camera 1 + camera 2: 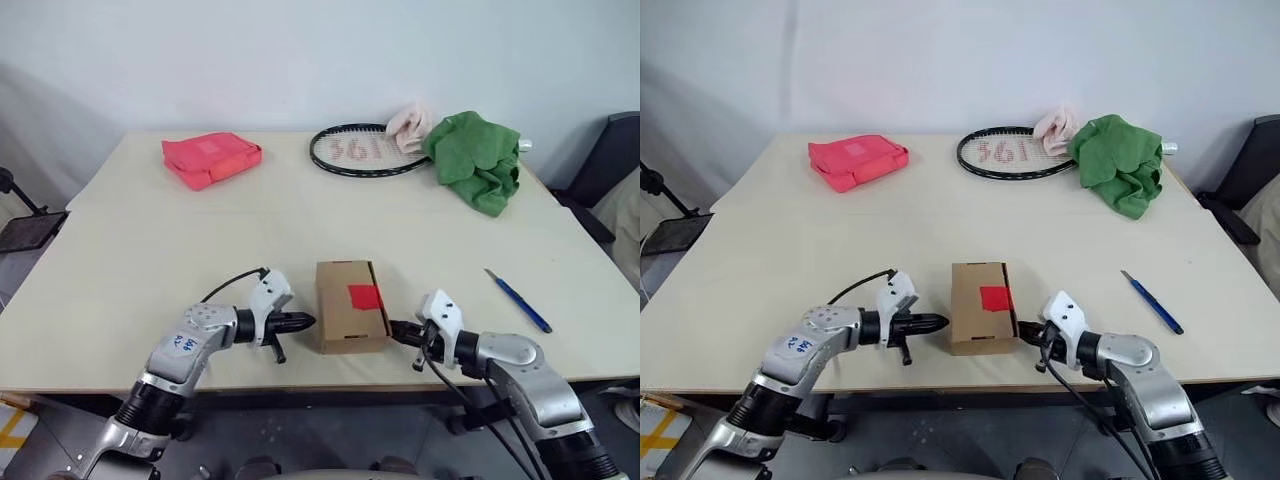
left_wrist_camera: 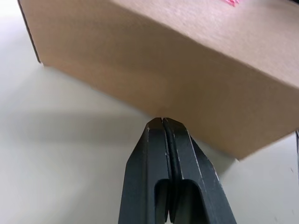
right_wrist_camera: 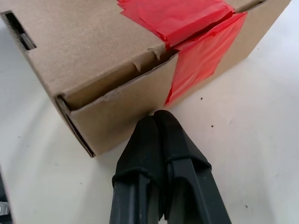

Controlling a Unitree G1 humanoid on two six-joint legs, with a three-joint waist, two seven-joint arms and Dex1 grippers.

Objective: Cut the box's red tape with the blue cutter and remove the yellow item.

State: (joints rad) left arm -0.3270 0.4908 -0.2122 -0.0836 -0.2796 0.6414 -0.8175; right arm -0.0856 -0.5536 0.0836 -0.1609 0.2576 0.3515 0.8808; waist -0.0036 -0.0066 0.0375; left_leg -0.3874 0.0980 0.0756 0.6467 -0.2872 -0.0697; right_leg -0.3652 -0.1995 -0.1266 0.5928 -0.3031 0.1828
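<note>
My right gripper's closed fingers are only pushing on the box's flap below the split red tape, so they should open and grip the flap's taped edge [image 3: 209, 38].
The brown cardboard box [image 1: 350, 305] sits near the table's front edge, its lid closed. The red tape [image 1: 365, 296] runs over the lid seam and down the box's right side [image 3: 196, 56]. My left gripper [image 1: 305, 322] is shut, tips right at the box's left wall [image 2: 163, 122]. My right gripper [image 1: 395, 328] is shut too, tips against the box's right wall just below the tape [image 3: 156, 116]. The blue cutter [image 1: 518, 300] lies on the table to the right, apart from both grippers. The yellow item is hidden.
A pink-red pouch [image 1: 211, 158] lies at the back left. A racket [image 1: 362, 150], a pale cloth [image 1: 409, 126] and a green cloth [image 1: 478, 160] lie at the back right. A dark chair [image 1: 612, 165] stands past the table's right edge.
</note>
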